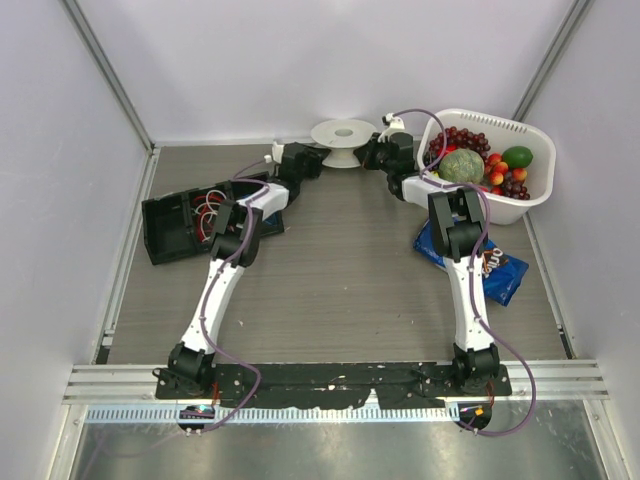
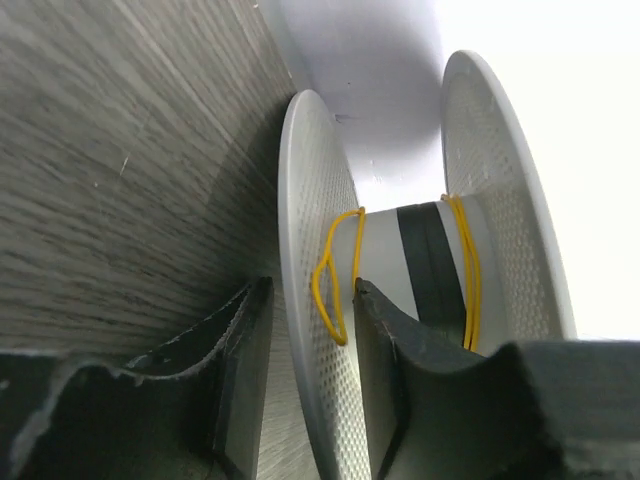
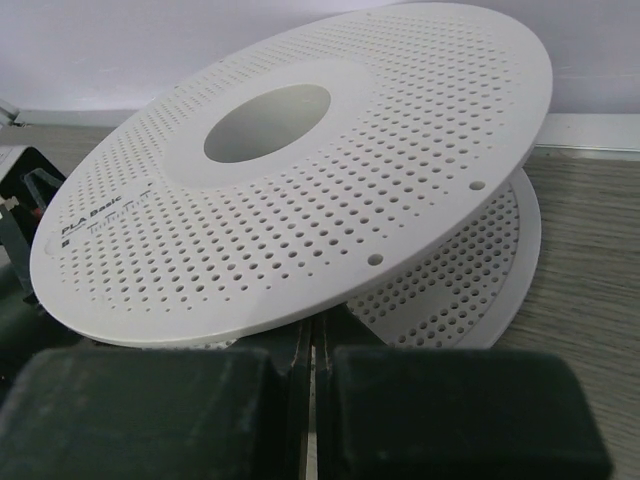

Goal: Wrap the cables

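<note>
Next, my right gripper lets go of the thin yellow cable on the white spool's lower edge (image 1: 349,164), under the spool's upper edge. The cable is now wound round the spool's hub.
The white perforated spool (image 1: 343,135) stands at the back middle of the table. The thin yellow cable (image 2: 470,290) is wound a few turns round its hub, with a loose loop lying against the lower flange (image 2: 310,180). My left gripper (image 1: 305,160) is at the spool's left. In the left wrist view its jaws (image 2: 311,300) stand apart, one on each side of that flange's rim. My right gripper (image 1: 376,152) is at the spool's right. In the right wrist view it is (image 3: 316,330) shut to a thin slit, with its tips under the spool's upper flange (image 3: 300,170). No cable shows there.
A white basket (image 1: 480,120) of fruit stands at the back right, close behind the right arm. A blue snack pack (image 1: 497,272) lies under that arm. An open black case (image 1: 165,235) with red-and-white wire coils lies at the left. White walls close in the back and sides.
</note>
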Motion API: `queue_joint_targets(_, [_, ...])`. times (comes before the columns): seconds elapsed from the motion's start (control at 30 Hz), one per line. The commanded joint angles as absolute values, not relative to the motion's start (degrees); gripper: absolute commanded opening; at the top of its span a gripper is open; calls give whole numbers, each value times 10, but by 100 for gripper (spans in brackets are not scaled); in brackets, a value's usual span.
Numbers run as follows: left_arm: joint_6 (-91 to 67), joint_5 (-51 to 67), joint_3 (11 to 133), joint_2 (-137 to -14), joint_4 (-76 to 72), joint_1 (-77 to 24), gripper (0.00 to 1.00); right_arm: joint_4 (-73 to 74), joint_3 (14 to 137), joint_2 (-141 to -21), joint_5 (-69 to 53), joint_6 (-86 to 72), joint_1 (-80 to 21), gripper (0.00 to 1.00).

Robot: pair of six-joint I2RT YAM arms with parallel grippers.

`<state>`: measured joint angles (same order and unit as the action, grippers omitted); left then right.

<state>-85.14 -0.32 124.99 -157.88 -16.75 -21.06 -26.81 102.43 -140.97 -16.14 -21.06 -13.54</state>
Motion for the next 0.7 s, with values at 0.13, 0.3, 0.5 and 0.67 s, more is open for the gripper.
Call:
queue_joint_targets(0.13, [-869, -7, 1232, -1563, -146, -215, 52, -322, 1064, -1426, -146, -199, -139, 1])
queue_joint_targets(0.3, [-890, 20, 1166, -1520, -156, -217, 56, -324, 1065, -1431, -142, -192, -138, 1])
queue_joint_targets(0.5, [-919, 40, 1090, -1468, -162, -220, 58, -324, 1071, -1439, -138, -190, -138, 1])
queue_joint_targets(0.67, [-938, 63, 1056, -1448, -153, -225, 61, -324, 1065, -1440, -140, -192, -138, 1])
